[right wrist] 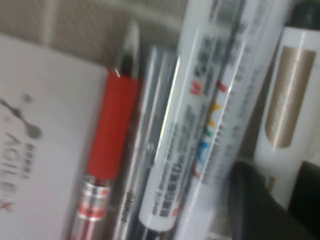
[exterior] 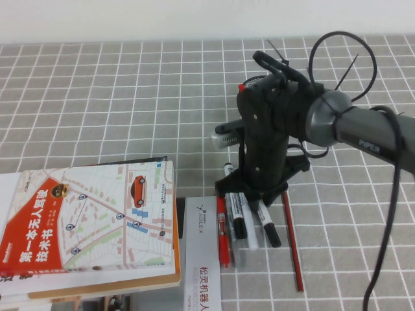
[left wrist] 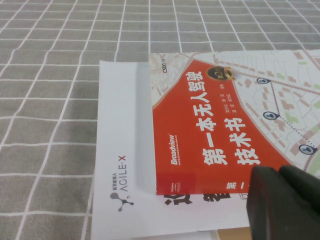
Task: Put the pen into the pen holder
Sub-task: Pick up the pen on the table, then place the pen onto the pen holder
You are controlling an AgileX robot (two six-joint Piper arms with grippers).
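Observation:
I will let go of the pen with my right gripper inside the mesh pen holder (exterior: 256,87), close beside the red tip.
The pen (exterior: 268,227), a slim white marker with a black cap, lies among several pens near the table's front. My right gripper (exterior: 259,193) points straight down onto them. In the right wrist view its gripper (right wrist: 281,172) has one dark finger on each side of the pen's white barrel (right wrist: 287,100), closed against it at table level. The pen holder (exterior: 258,80) is mostly hidden behind the right wrist; only a bit of mesh rim and red shows. My left gripper (left wrist: 280,172) is shut and empty over the book's corner, out of the high view.
Beside the pen lie a thick marker with a colourful label (right wrist: 212,100), a silver pen (right wrist: 145,150), a red pen (exterior: 222,233) and a thin red stick (exterior: 293,246). A white AgileX box (exterior: 202,259) and a map-covered book (exterior: 97,220) are at the front left.

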